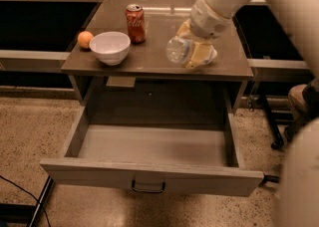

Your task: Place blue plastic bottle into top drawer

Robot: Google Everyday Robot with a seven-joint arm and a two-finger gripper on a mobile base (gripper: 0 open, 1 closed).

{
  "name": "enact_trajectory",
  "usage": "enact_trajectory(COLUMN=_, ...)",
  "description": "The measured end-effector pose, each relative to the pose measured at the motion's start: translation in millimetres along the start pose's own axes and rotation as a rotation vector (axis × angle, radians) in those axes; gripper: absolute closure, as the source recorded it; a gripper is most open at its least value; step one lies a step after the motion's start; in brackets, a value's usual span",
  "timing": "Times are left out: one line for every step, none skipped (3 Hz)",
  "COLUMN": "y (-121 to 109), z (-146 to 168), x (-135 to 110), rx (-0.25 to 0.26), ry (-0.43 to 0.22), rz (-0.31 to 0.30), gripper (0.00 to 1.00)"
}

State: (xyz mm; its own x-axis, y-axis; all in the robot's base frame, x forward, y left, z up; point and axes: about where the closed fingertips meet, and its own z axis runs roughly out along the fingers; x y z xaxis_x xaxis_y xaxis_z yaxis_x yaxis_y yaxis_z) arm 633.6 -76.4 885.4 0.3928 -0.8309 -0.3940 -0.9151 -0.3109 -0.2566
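Observation:
Next, my gripper lets go of the blue plastic bottle near the middle of the top drawer's bare bottom [175, 129].
The blue plastic bottle [176, 50] is a small clear bottle lying on its side, its round end facing me, over the front right part of the table top. My gripper [197, 53] comes down from the upper right and is shut on the bottle, with its tan fingers [203, 54] around the bottle's body. I cannot tell whether the bottle is resting on the table top or held just above it. The top drawer [149, 175] is pulled wide open below the table. Its inside is bare and its dark handle [148, 187] is at the front centre.
A red soda can [135, 22], a white bowl [110, 47] and an orange [85, 39] stand on the left half of the brown table [149, 64]. My arm's white body [299, 181] fills the right edge. A black cable [22, 193] lies on the floor at lower left.

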Motion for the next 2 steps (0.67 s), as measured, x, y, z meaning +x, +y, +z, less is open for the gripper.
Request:
enact_trajectory(y=42.7, z=-15.6, x=-23.6, rx=-0.010, ry=-0.089, rz=0.150, gripper=1.00)
enact_trajectory(y=68.9, z=-17.9, x=-40.0, rx=0.009, ry=-0.075, rz=0.267, gripper=1.00)
